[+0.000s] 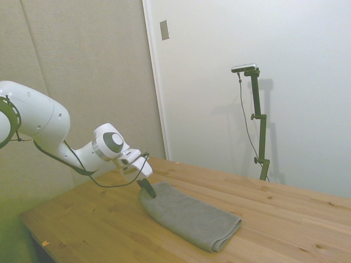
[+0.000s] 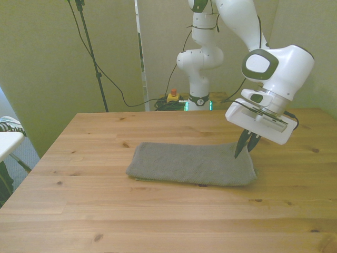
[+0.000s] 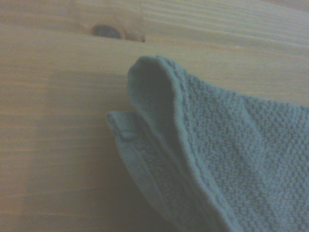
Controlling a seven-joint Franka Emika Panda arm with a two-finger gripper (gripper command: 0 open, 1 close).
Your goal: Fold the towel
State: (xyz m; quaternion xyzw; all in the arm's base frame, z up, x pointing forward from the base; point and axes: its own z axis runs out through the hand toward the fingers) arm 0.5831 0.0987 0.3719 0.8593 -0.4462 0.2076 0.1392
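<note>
The robot's gripper will release the raised end of the grey towel, which lies flat on the table now, over the towel's far corner (image 2: 145, 143) nearest the black stand.
The grey towel (image 2: 192, 164) lies flat on the wooden table as a long folded pad, also seen in the side view (image 1: 189, 215). My gripper (image 2: 243, 151) hangs tilted over the towel's end at the front view's right, its dark fingertips (image 1: 148, 190) close together and gripping the cloth. The towel's end is held between them, slightly raised. In the wrist view the towel corner (image 3: 193, 145) shows stacked layers, and the top layer's edge arches up a little over the one below.
The wooden table (image 2: 105, 211) has bare board all around the towel. A white object (image 2: 8, 141) stands off the table at the front view's left. Cables and a red button (image 2: 172, 96) lie behind the far edge.
</note>
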